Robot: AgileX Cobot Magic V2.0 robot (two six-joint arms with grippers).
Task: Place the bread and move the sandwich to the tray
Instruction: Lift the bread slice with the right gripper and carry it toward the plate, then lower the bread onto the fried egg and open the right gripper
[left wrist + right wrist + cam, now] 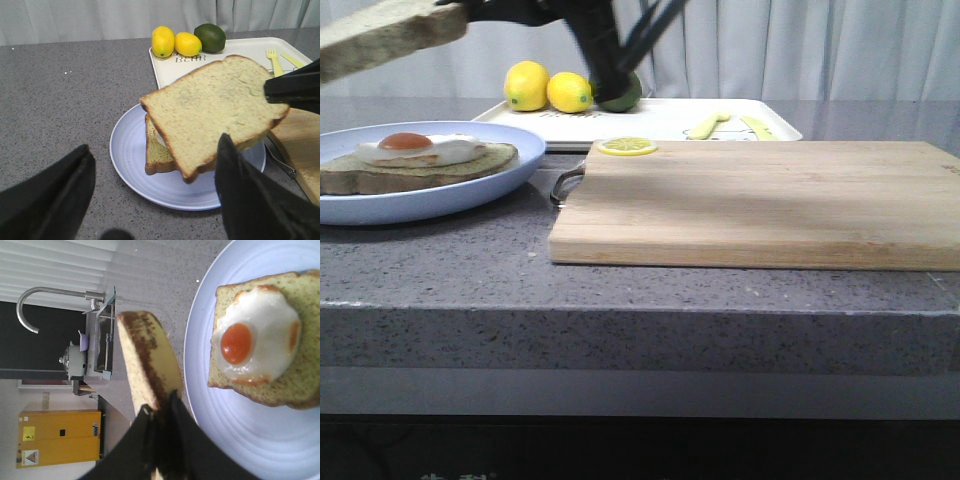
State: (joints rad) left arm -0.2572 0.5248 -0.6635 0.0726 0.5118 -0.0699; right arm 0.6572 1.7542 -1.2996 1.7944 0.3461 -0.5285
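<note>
Next, my right gripper releases the bread on top of the fried egg (404,132) (256,340) on the pale blue plate.
The bread (380,35) hangs in the air above the pale blue plate (380,200), held at one edge by my shut right gripper (460,12). In the left wrist view the bread (210,110) covers most of the egg slice (156,155) below it, and the right gripper (272,92) pinches its far edge. The right wrist view shows the bread (145,355) edge-on in the gripper (159,412), beside the sandwich (255,340) with its fried egg on the plate (240,440). My left gripper (155,200) is open and empty over the counter near the plate. The white tray (660,120) lies behind.
Two lemons (527,85) and an avocado (625,95) sit at the tray's back left. A yellow fork (708,125) and knife lie on the tray. A wooden cutting board (760,200) with a lemon slice (627,146) lies right of the plate.
</note>
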